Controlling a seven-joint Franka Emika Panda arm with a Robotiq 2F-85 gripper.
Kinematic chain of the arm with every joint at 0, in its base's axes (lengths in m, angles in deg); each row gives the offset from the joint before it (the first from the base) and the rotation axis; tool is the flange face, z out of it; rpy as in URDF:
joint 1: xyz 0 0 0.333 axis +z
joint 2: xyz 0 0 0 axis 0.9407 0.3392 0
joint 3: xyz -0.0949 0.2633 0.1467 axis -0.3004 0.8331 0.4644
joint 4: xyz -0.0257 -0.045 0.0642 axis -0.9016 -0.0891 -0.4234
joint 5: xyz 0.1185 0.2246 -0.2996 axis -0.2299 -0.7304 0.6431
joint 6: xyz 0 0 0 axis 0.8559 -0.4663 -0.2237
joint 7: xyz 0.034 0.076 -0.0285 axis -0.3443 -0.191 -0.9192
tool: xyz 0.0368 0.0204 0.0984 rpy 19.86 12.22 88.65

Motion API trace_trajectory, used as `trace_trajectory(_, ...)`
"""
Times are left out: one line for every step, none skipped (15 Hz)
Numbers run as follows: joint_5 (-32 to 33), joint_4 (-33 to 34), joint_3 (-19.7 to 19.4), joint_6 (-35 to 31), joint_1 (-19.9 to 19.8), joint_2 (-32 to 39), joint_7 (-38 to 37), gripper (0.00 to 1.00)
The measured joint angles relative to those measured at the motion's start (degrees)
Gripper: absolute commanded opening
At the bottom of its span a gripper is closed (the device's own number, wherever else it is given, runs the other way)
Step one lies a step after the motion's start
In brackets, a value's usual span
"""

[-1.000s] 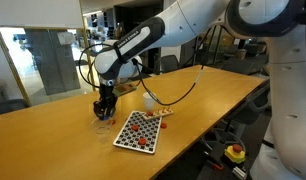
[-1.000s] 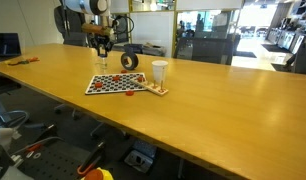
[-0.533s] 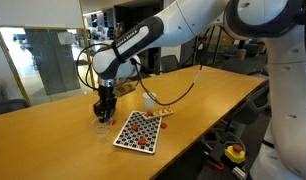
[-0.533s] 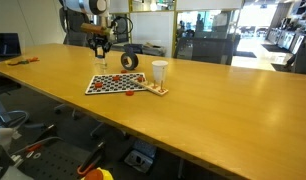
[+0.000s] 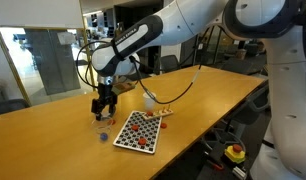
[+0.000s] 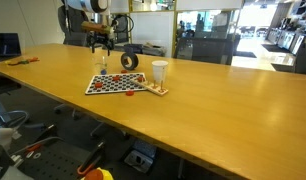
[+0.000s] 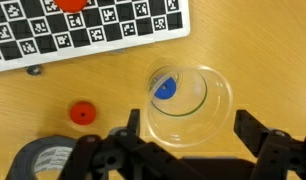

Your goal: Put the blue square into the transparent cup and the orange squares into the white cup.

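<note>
The robot's gripper needs to next move to the orange piece on the table (image 5: 113, 121) (image 7: 82, 113), between the black tape roll and the checkered board, and close on its sides.
In the wrist view the transparent cup (image 7: 190, 100) stands on the table with the blue disc (image 7: 166, 87) lying inside it. My gripper (image 7: 188, 128) hangs just above the cup, open, its two black fingers (image 7: 134, 126) on either side of the rim and nothing between them. In both exterior views the gripper (image 5: 103, 104) (image 6: 101, 43) is over the cup (image 5: 101, 126), left of the board in one and behind it in the other. Several orange discs (image 5: 139, 131) (image 6: 113, 83) lie on the checkered board; two orange pieces rest on the table. The white cup (image 5: 149, 100) (image 6: 159, 72) stands beyond the board.
The checkered board (image 5: 124, 139) (image 6: 93, 88) (image 7: 103, 35) lies flat beside the transparent cup. A black tape roll (image 6: 129, 61) (image 7: 41, 160) sits close to the gripper. A small wooden piece (image 6: 157, 90) with orange bits lies by the white cup. The table edge (image 5: 193, 130) is near.
The gripper was half shut low over the transparent cup; it has opened and risen a little. The blue disc now lies inside the cup.
</note>
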Motion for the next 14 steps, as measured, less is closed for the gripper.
trace_trajectory(0.3, 0.5, -0.6, 0.0, 0.2, 0.0, -2.6, 1.0)
trace_trajectory(0.7, 1.2, -1.4, 0.0, 0.4, 0.0, -5.7, 1.0)
trace_trajectory(0.9, 2.1, -2.3, 0.1, 0.6, 0.1, -8.5, 1.0)
trace_trajectory(1.0, 3.0, -3.2, 0.1, 0.7, 0.4, -11.2, 1.0)
trace_trajectory(1.2, 4.1, -4.1, 0.2, 0.8, 0.9, -14.0, 1.0)
trace_trajectory(1.6, 5.3, -5.0, 0.2, 0.9, 1.7, -16.8, 1.0)
trace_trajectory(2.2, 6.5, -5.9, 0.2, 1.1, 2.7, -19.6, 1.0)
trace_trajectory(2.8, 7.7, -6.8, 0.2, 1.3, 3.9, -22.6, 1.0)
trace_trajectory(3.1, 8.9, -7.7, 0.1, 1.6, 5.3, -25.6, 1.0)
trace_trajectory(3.4, 10.1, -8.5, 0.1, 2.0, 6.7, -28.7, 1.0)
trace_trajectory(3.6, 11.2, -9.3, 0.1, 2.4, 8.3, -31.9, 1.0)
trace_trajectory(3.7, 12.1, -9.9, 0.1, 2.8, 9.6, -34.7, 1.0)
trace_trajectory(3.7, 12.9, -10.7, 0.1, 3.3, 11.1, -37.8, 1.0)
trace_trajectory(3.7, 13.6, -11.4, 0.1, 3.8, 12.4, -40.8, 1.0)
